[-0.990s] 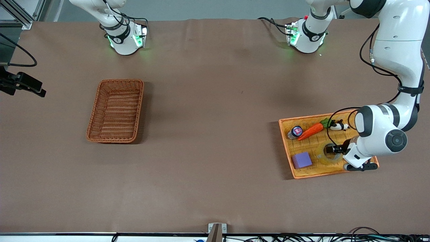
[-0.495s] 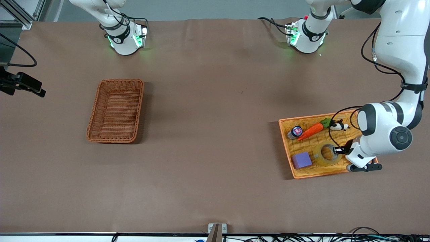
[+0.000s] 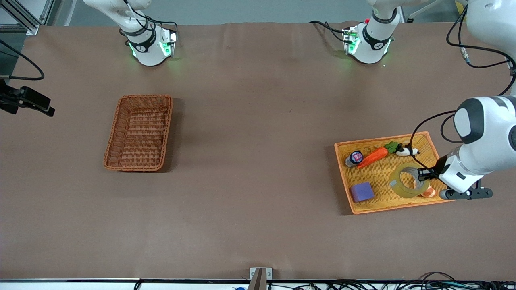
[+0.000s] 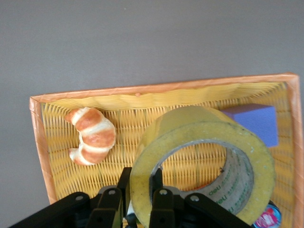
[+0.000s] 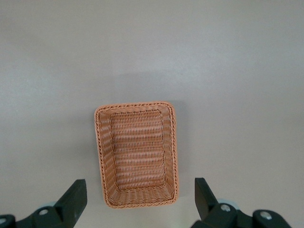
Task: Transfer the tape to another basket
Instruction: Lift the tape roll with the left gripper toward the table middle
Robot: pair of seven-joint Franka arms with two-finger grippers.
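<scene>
The robot's left gripper should release the tape on the bare table (image 3: 238,148) between the reddish-brown wicker basket and the orange-yellow tray.
The tape (image 3: 408,181), a yellowish roll with a grey core, hangs tilted just above the shallow orange-yellow tray (image 3: 383,141). My left gripper (image 3: 423,174) is shut on the roll's wall. In the left wrist view one finger (image 4: 156,180) is inside the ring and the other outside the tape (image 4: 209,137), with the left gripper (image 4: 141,183) over the tray. The reddish-brown wicker basket (image 3: 139,133) stands empty toward the right arm's end. My right gripper (image 5: 140,199) is open and empty high over the basket (image 5: 136,154); part of it shows at the left edge of the front view.
On the tray lie a purple block (image 3: 362,191), a toy carrot (image 3: 373,157), a small jar (image 3: 354,157), a panda figure (image 3: 407,151) and a croissant (image 3: 429,192). The black part with a cable (image 3: 26,100) at the table's edge is part of my right gripper.
My left gripper has risen with the tape, lifting it off the tray floor and tilting it. The croissant that the arm hid now shows. The basket has not moved.
</scene>
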